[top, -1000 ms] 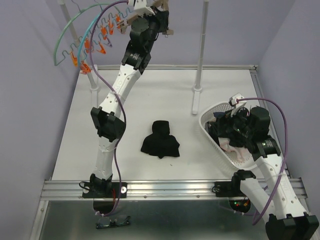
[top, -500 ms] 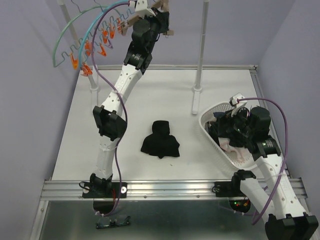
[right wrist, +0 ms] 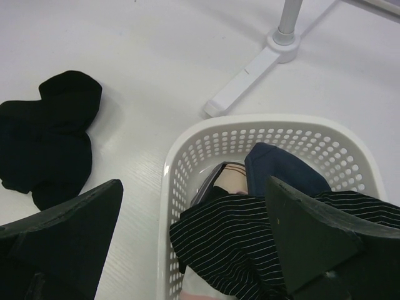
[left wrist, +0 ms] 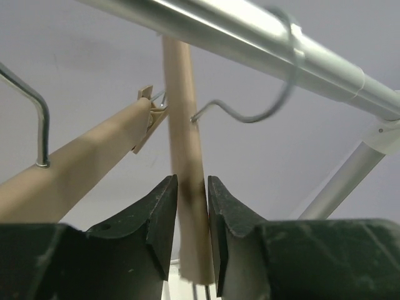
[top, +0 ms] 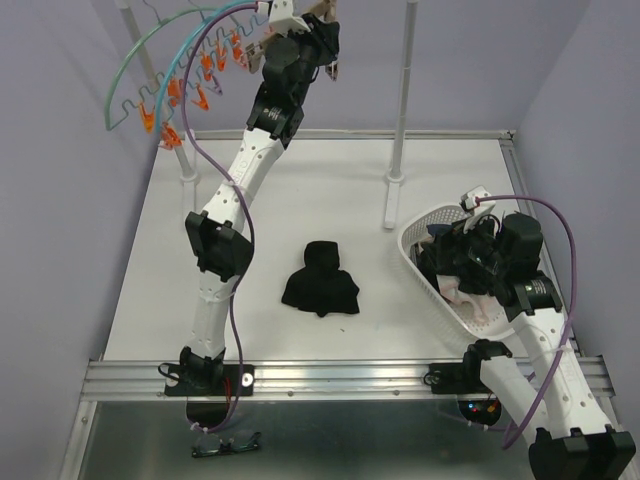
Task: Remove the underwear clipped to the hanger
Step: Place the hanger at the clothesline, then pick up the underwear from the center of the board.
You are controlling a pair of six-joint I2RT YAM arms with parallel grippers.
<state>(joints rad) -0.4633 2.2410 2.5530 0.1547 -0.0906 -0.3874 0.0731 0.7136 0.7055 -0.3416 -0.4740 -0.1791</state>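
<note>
The black underwear in the middle of the table is next for my right gripper, which should go there and close on its near corner [top: 349, 296] [right wrist: 61, 182], the one toward the white basket.
One black underwear [top: 320, 281] lies crumpled mid-table and also shows in the right wrist view [right wrist: 47, 134]. More garments, one black with stripes [right wrist: 250, 234] and one navy [right wrist: 281, 169], fill the white basket [top: 425, 285]. My left gripper [top: 322, 25] is raised to the rail at the back. Its jaws [left wrist: 192, 206] stand narrowly apart around a beige rod [left wrist: 184, 137] of the wooden hanger [left wrist: 81, 156]. No cloth shows there. My right gripper [right wrist: 194, 237] hangs wide open over the basket [right wrist: 167, 187], holding nothing.
A teal hanger [top: 150, 45] with orange clips [top: 190, 92] hangs at the back left. The silver rail [left wrist: 250, 31] carries a wire hook [left wrist: 275, 100]. A white rack post and its foot [top: 397, 150] stand beside the basket.
The left jaws have parted slightly around the beige rod, and the left wrist has edged downward. The black garment and the right arm have not moved.
</note>
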